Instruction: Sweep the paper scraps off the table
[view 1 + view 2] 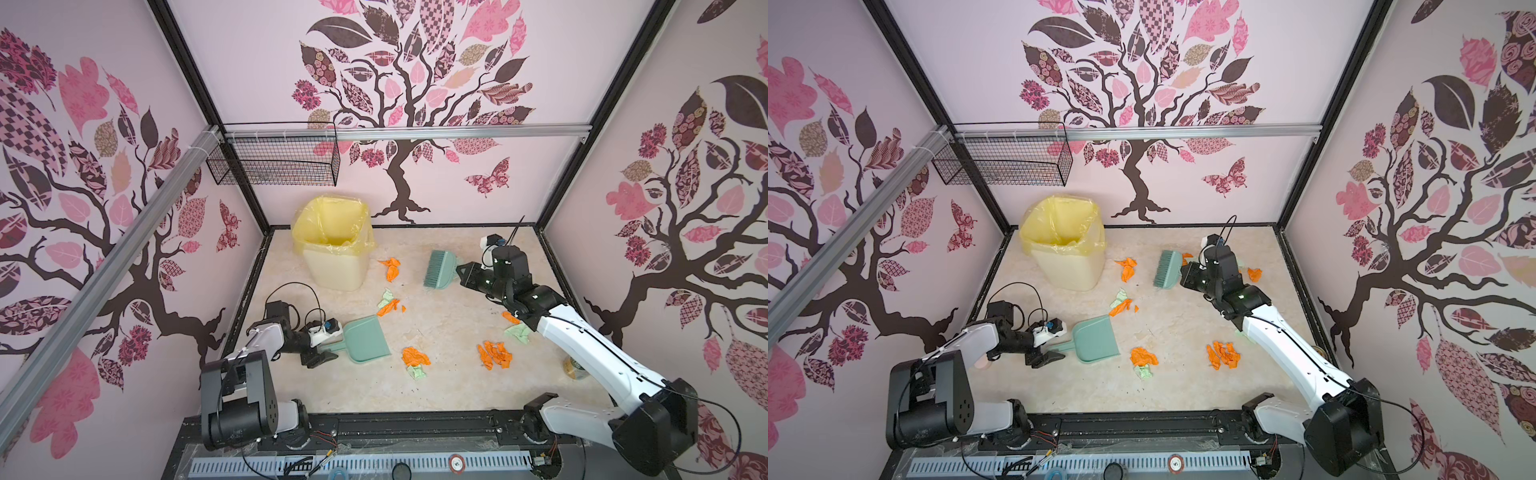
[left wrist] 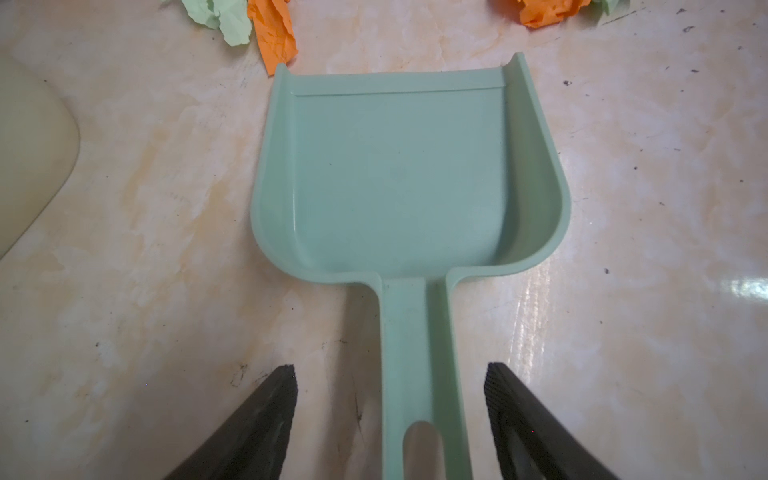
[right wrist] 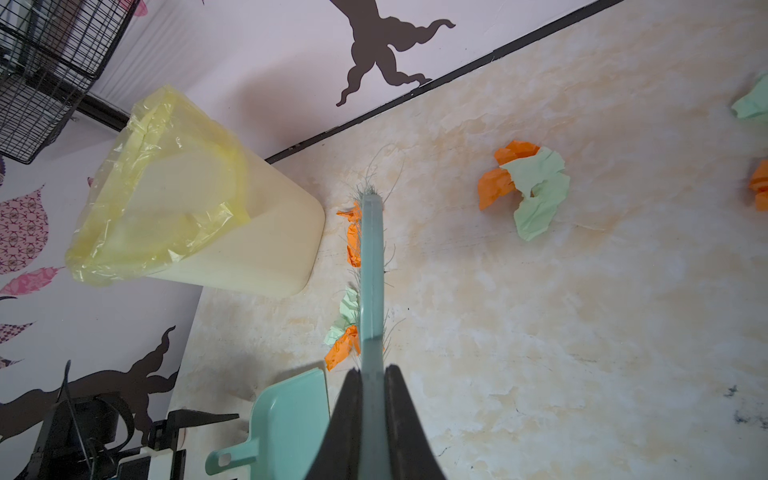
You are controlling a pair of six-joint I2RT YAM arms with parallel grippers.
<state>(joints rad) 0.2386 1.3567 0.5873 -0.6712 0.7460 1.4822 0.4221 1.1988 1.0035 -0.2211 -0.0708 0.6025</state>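
I have my left gripper open around the dustpan handle near its hole, so I should move it forward and close it on the handle's neck [image 2: 414,336] before sweeping scraps in.
Orange and mint paper scraps lie scattered over the beige table [image 1: 436,386]: by the bin [image 1: 390,268], mid-table [image 1: 388,305], and nearer the front [image 1: 413,357] [image 1: 494,353]. A teal dustpan [image 1: 368,338] [image 2: 407,174] lies flat and empty at the left. My left gripper [image 1: 322,357] [image 2: 390,370] is open, with one finger on each side of the dustpan handle and gaps between. My right gripper [image 1: 463,276] [image 3: 372,372] is shut on the handle of a teal brush [image 1: 440,270] [image 3: 371,270], held above the far middle of the table, bristles toward the bin.
A cream bin [image 1: 334,249] with a yellow liner stands at the back left. A black wire basket [image 1: 274,160] hangs on the rail above it. A small round container [image 1: 575,368] sits by the right wall beside my right arm. More scraps [image 1: 1254,274] lie behind the right gripper.
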